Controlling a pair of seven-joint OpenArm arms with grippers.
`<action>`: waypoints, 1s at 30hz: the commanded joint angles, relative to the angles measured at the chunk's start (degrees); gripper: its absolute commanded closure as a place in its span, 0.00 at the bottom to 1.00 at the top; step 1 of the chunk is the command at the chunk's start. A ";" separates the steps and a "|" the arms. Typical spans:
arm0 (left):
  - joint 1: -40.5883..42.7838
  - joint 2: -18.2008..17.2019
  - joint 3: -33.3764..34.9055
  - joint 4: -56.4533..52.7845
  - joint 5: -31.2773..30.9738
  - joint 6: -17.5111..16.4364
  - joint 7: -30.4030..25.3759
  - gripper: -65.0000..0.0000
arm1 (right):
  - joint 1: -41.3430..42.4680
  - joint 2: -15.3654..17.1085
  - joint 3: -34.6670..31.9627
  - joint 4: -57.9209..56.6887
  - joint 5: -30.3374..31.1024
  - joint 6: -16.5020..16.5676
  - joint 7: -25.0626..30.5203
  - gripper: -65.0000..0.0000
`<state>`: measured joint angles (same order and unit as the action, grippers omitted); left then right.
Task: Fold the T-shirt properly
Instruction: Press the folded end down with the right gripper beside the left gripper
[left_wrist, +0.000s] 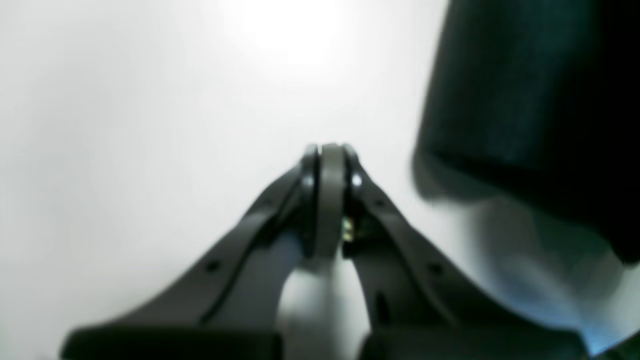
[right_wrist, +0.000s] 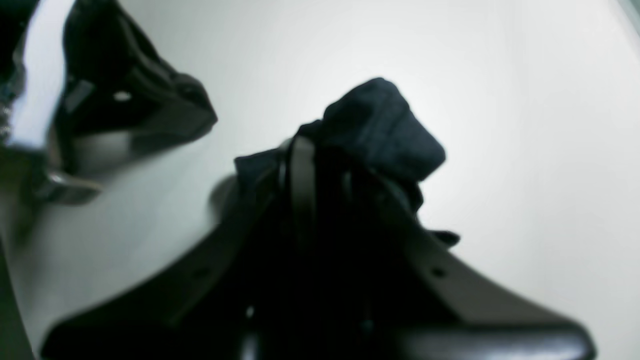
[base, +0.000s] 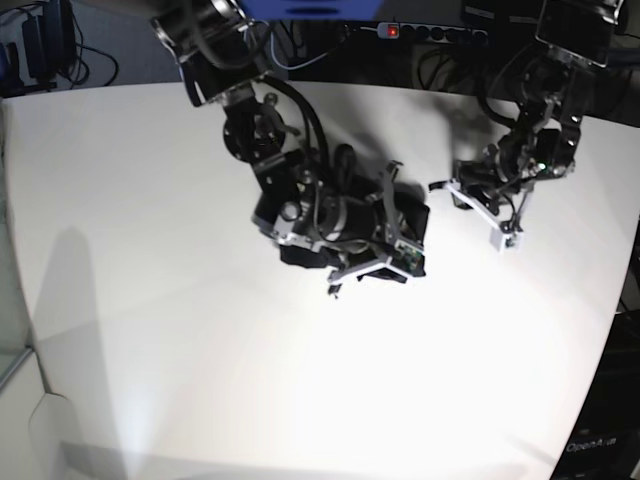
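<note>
My right gripper needs to open, back away and then press the T-shirt down with closed fingers on its own side (base: 300, 256), because it now pinches the T-shirt's end beside my left gripper.
The T-shirt (base: 408, 222) is a bunched black heap near the middle of the white table (base: 180, 350), largely hidden under my right arm in the base view. My right gripper (right_wrist: 320, 145) is shut on a wad of the black T-shirt (right_wrist: 385, 125), which bulges out past the fingertips. In the left wrist view my left gripper (left_wrist: 330, 150) is shut with nothing in it, hovering over bare table, and the T-shirt (left_wrist: 530, 100) shows as a dark mass just to its upper right, apart from it. The left arm (base: 520, 160) stands to the right of the heap.
A power strip (base: 430, 32) and black cables lie along the table's back edge. The left arm's end (right_wrist: 135, 105) shows blurred at the upper left of the right wrist view, close to the right gripper. The table's curved edge (base: 610, 330) runs down the right.
</note>
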<state>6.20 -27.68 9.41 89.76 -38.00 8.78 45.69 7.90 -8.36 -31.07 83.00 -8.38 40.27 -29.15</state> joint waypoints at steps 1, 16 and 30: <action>-0.09 -0.93 -0.57 1.63 0.15 0.06 -0.37 0.99 | 1.20 -0.64 -0.01 0.56 0.87 -0.27 1.23 0.99; 1.58 -2.08 -0.57 2.68 -0.20 0.06 -0.37 0.99 | 2.16 -0.64 -0.01 -2.17 0.87 -0.27 1.23 0.60; 1.67 -2.25 -0.57 2.68 -0.20 0.06 -0.37 0.99 | 1.90 -0.64 -1.41 -1.64 0.87 -0.27 1.06 0.32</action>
<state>8.29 -29.21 9.19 91.59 -38.00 8.97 45.69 8.69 -8.23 -32.16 80.05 -8.47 40.25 -29.56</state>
